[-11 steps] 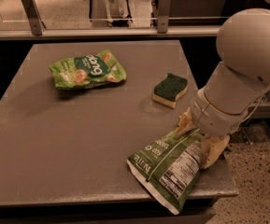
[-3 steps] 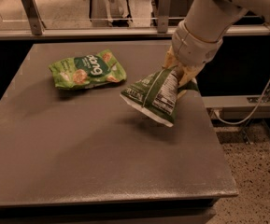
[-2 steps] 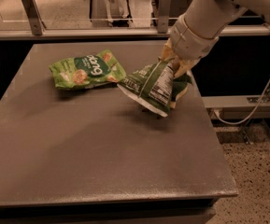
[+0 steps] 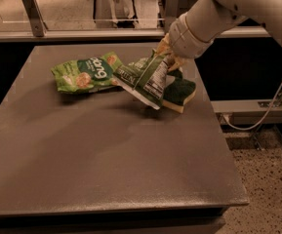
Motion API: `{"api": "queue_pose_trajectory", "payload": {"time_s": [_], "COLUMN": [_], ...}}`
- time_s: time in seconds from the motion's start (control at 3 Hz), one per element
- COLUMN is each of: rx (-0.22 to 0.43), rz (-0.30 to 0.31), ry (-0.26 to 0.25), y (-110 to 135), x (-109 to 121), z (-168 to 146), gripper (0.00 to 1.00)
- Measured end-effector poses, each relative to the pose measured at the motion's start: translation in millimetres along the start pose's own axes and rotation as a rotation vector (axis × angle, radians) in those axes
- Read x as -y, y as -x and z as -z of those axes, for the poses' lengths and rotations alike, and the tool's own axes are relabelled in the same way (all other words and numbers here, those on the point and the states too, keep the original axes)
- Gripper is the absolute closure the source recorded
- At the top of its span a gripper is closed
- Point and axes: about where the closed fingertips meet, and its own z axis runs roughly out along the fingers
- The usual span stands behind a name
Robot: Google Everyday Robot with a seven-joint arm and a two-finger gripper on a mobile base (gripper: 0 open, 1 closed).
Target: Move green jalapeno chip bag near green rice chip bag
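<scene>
I need to let go of the green jalapeno chip bag with my gripper against the sponge-side end of the green rice chip bag (image 4: pixel 116 68).
The green jalapeno chip bag (image 4: pixel 145 81) hangs tilted from my gripper (image 4: pixel 166 58), back side showing with its white nutrition panel. The gripper is shut on the bag's upper right end, above the back right of the table. The bag's lower left edge reaches right beside the green rice chip bag (image 4: pixel 88 73), the light green "dang" bag lying flat at the back left of the table (image 4: pixel 111 150). Whether the two bags touch is not clear.
A green and yellow sponge (image 4: pixel 179 92) lies on the table just right of and partly behind the held bag. My white arm (image 4: pixel 213 13) comes in from the upper right. A rail and counter run behind the table. The table's right edge drops to the floor.
My gripper has carried the jalapeno bag from the front right corner up and to the back left, past the sponge, to beside the "dang" bag.
</scene>
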Motion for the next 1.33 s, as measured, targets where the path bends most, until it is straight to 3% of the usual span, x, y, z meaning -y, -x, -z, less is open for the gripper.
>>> {"api": "queue_pose_trajectory", "payload": {"time_s": [0.33, 1.33], "rx": [0.036, 0.132], "rz": [0.044, 0.086], "ry": [-0.072, -0.237], "y": [-0.3, 18.7], "x": [17.2, 69.1], "z": [-9.1, -8.8], "gripper": [1.0, 1.0]}}
